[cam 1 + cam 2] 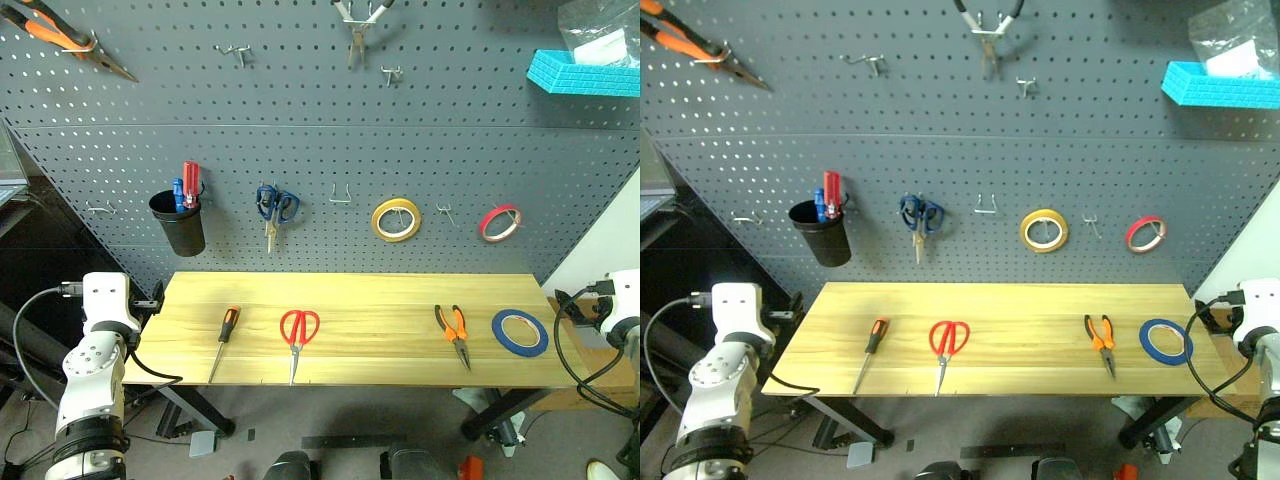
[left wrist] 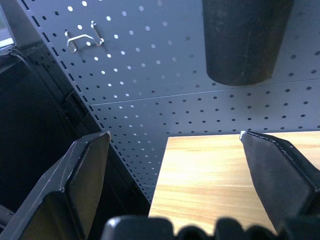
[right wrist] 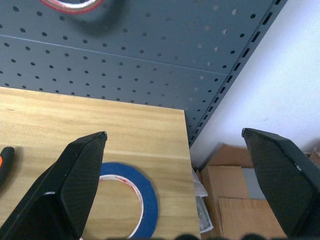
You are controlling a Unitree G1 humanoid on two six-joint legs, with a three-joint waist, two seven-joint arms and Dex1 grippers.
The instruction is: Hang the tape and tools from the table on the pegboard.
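Note:
My right gripper is to go to the blue tape next and take hold of the ring's near side (image 1: 502, 343) facing the orange-handled pliers.
On the light wood table (image 1: 380, 290) lie, from left to right, an orange-and-black screwdriver (image 1: 224, 340), red-handled scissors (image 1: 298, 335), orange-handled pliers (image 1: 454, 330) and the blue tape (image 1: 519, 332). The dark grey pegboard (image 1: 320, 150) rises behind them. My left gripper (image 2: 174, 135) is open and empty, held off the table's left end. Off the table's right end my right gripper (image 3: 174, 132) is open and empty too, with the blue tape (image 3: 148, 195) just ahead of its fingers.
On the pegboard hang a black cup (image 1: 180, 222) with red and blue screwdrivers, blue scissors (image 1: 277, 208), a yellow roll (image 1: 396, 219) and a red roll (image 1: 499, 222). Bare hooks (image 1: 340, 195) sit between them. A blue tray (image 1: 585, 72) is up right. Cardboard boxes (image 3: 235, 185) stand beside the table's right end.

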